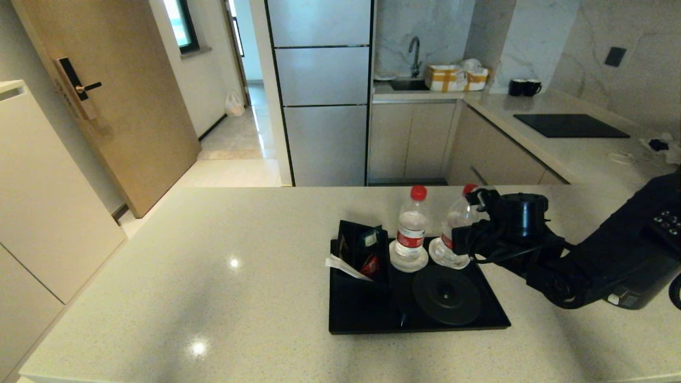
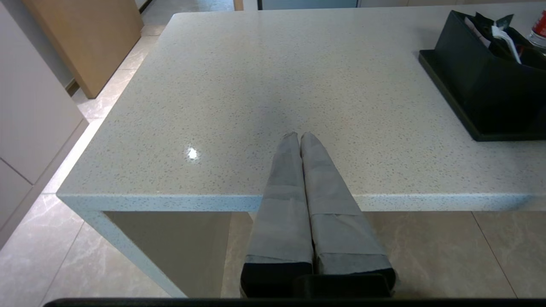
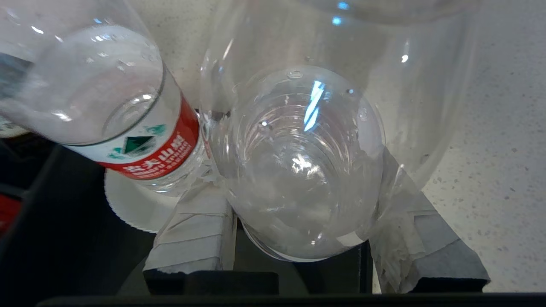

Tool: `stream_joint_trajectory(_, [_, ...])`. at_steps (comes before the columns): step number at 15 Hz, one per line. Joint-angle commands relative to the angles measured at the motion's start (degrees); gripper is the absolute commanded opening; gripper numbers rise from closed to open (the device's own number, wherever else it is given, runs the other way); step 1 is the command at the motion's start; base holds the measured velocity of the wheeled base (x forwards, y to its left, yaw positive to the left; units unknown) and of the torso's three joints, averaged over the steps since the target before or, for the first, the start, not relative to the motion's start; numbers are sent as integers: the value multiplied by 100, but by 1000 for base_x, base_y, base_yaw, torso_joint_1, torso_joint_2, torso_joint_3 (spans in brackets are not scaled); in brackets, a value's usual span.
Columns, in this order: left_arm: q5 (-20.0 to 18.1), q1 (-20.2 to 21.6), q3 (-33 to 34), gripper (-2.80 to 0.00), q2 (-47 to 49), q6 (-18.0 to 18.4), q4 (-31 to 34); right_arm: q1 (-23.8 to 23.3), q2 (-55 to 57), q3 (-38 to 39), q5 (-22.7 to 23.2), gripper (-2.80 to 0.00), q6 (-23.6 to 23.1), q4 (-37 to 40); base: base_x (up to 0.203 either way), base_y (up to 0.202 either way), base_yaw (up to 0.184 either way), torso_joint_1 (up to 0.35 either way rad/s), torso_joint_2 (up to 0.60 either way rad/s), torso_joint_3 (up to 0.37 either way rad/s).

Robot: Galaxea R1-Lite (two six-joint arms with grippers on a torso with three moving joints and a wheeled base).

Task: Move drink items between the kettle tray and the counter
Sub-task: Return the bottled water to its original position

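Observation:
My right gripper needs to set the held bottle, now tilted over its coaster, upright on the white coaster (image 1: 450, 255) (image 3: 302, 220) behind the round kettle base and let go of it there.
Two clear red-capped water bottles are on the black kettle tray (image 1: 362, 314), which lies on the beige speckled counter (image 1: 213, 298). The left bottle (image 1: 410, 234) stands upright on a white coaster (image 1: 408, 263). My right gripper (image 1: 463, 239) is shut on the right bottle (image 1: 456, 221), which tilts over its coaster. In the right wrist view its taped fingers (image 3: 196, 230) flank the held bottle (image 3: 298, 170), with the other bottle (image 3: 128, 111) beside it. The round kettle base (image 1: 447, 295) is bare; the kettle is on the counter at the right, partly hidden behind my right arm. My left gripper (image 2: 300, 136) is shut and parked over the counter's near edge.
A black sachet box (image 1: 362, 250) stands at the tray's left. Behind the counter are a second worktop with a black cooktop (image 1: 570, 126), two black mugs (image 1: 524, 86), a sink and a fridge. The counter stretches wide to the tray's left.

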Motion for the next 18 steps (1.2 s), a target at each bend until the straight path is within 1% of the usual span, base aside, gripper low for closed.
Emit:
stream_joint_trajectory(1, [2,9,-1,-280,0,0,0,-3,153,-72,-5,-280,-8,-17,0,0,0,0,0,0])
stream_joint_trajectory(2, [2,0,-1,-280,0,0,0,-12,275,-273,-13,-280,-16,1,0,0,0,0,0,0])
stream_joint_trajectory(5, [2,9,-1,-280,0,0,0,-61,399,-546,-11,-280,-22,103,0,0,0,0,0,0])
stream_joint_trajectory(8, [2,3,-1,-280,0,0,0,-75,464,-604,-18,-280,-22,104,0,0,0,0,0,0])
stream_joint_trajectory(11, [2,0,-1,-280,0,0,0,-228,557,-660,-2,-280,-22,103,0,0,0,0,0,0])
stream_joint_trajectory(18, [2,0,-1,-280,0,0,0,-237,478,-616,7,-280,-22,155,0,0,0,0,0,0])
